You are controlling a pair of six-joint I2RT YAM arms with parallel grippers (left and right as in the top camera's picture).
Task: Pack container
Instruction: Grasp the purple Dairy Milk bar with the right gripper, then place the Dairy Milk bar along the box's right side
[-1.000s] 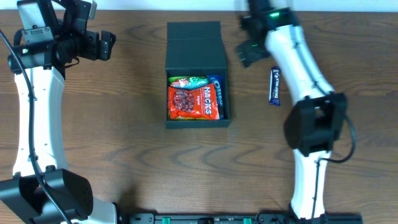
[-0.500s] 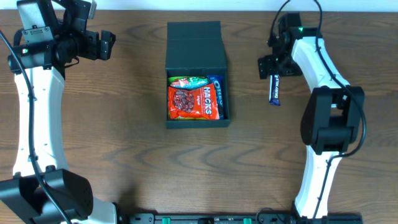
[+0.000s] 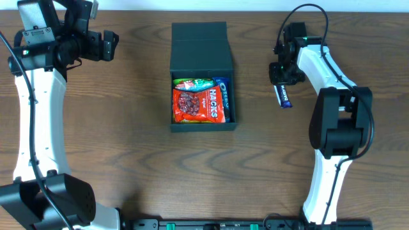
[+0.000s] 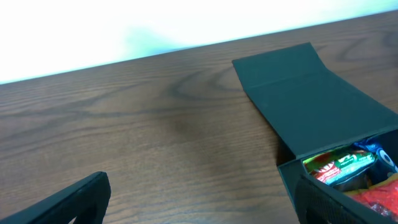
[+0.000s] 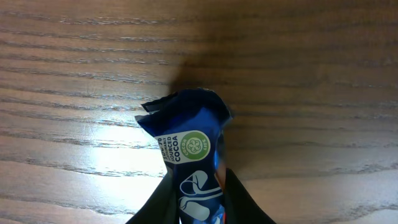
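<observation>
My left gripper should next close and move with shut fingers to the side edge of the container's lid [image 3: 170, 61] [image 4: 283, 138] nearest it, just behind the red snack packet's box.
The container [image 3: 201, 48] is a dark box lying open mid-table, flap lid folded back toward the far side. Inside it lie a red snack packet [image 3: 199, 104], a green one [image 3: 193, 84] and a blue one [image 3: 224, 96]. The left wrist view shows the container [image 4: 311, 99] to the right. My right gripper [image 3: 281, 82] is to the right of the box, shut on one end of a blue snack bar [image 3: 285, 98] that lies on the wood. In the right wrist view the blue snack bar [image 5: 189, 143] sits pinched between the black fingers [image 5: 155, 208]. My left gripper [image 3: 114, 46] hovers open at the far left, holding nothing.
The brown wooden table [image 3: 128, 160] has its far edge just behind the box lid. The right arm's white links [image 3: 332, 134] run along the right side toward the front edge, the left arm's [image 3: 32, 128] along the left side.
My right gripper has moved from beside the box lid out to the right, come down on the blue snack bar and closed on it. The bar has tilted slightly. The left arm is unmoved.
</observation>
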